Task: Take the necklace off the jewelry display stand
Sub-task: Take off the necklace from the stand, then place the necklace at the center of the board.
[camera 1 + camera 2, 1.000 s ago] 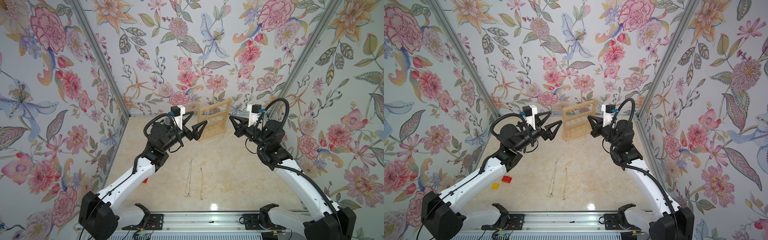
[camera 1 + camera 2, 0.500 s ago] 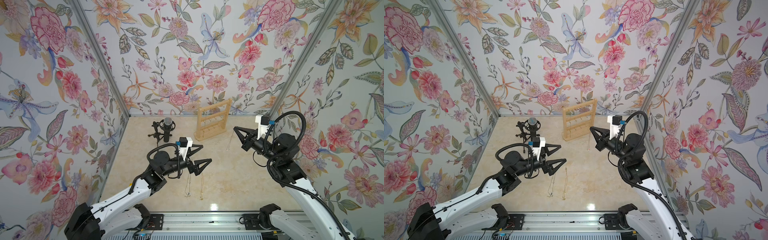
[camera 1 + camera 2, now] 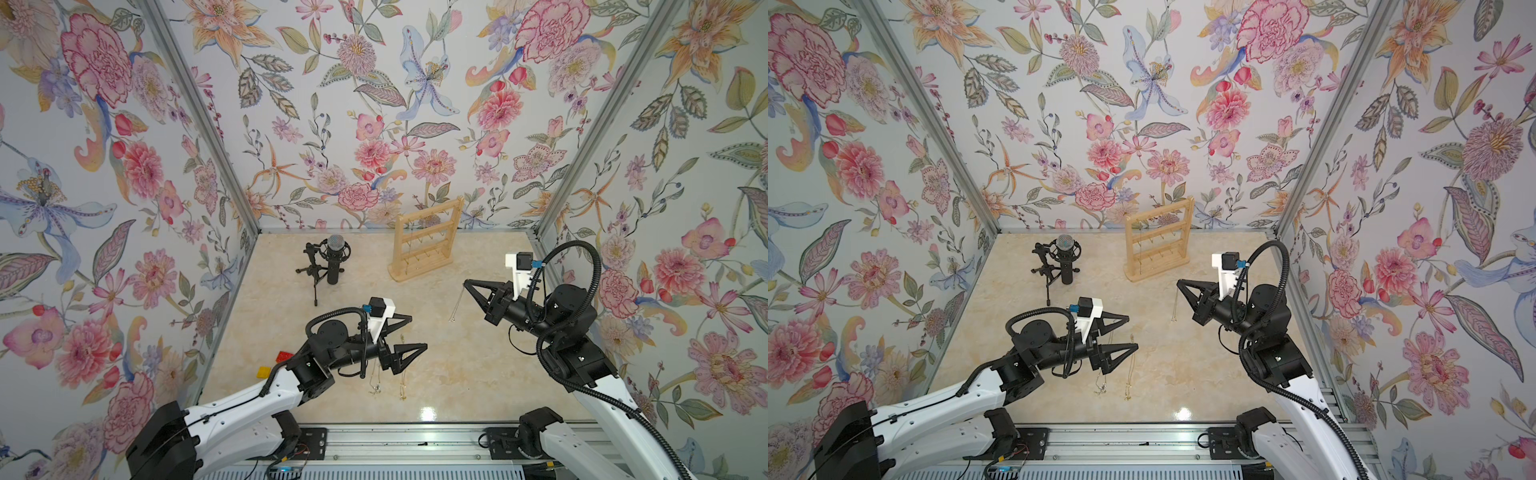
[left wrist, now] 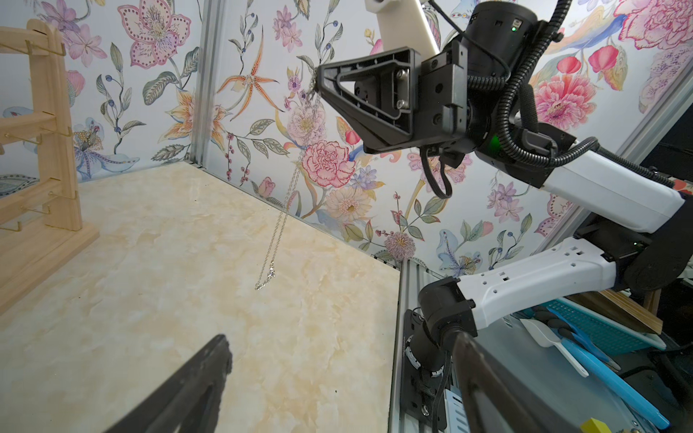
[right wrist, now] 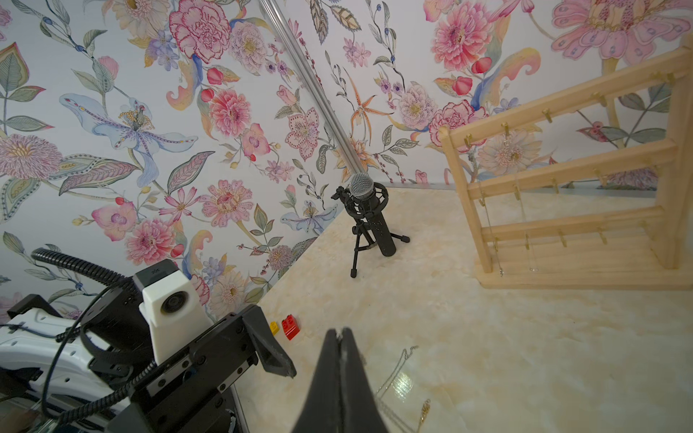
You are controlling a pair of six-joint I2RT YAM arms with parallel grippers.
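My left gripper needs to grab the lower end (image 3: 453,319) (image 4: 265,280) of the silver necklace that is hanging from my right gripper.
The pale wooden jewelry display stand (image 3: 422,269) (image 3: 1156,270) stands at the back of the table, with thin chains hanging on its left hooks (image 5: 487,225). My right gripper (image 3: 466,283) (image 3: 1178,282) (image 5: 341,330) is shut on a silver necklace (image 3: 457,305) (image 3: 1176,303) (image 4: 285,210). The chain hangs free from the tips, above the table and well in front of the stand. My left gripper (image 3: 417,331) (image 3: 1132,331) (image 4: 341,337) is open and empty, hovering above two necklaces (image 3: 376,382) (image 3: 402,382) lying near the table's front.
A black microphone on a tripod (image 3: 334,259) (image 5: 369,217) stands left of the stand. A red brick (image 3: 284,356) and a yellow brick (image 3: 262,371) lie by the left wall. Flowered walls enclose three sides; a metal rail (image 3: 415,436) runs along the front.
Both arms have drawn back from the stand toward the front. The right gripper carried the silver necklace away with it. The left gripper came down over the lying necklaces.
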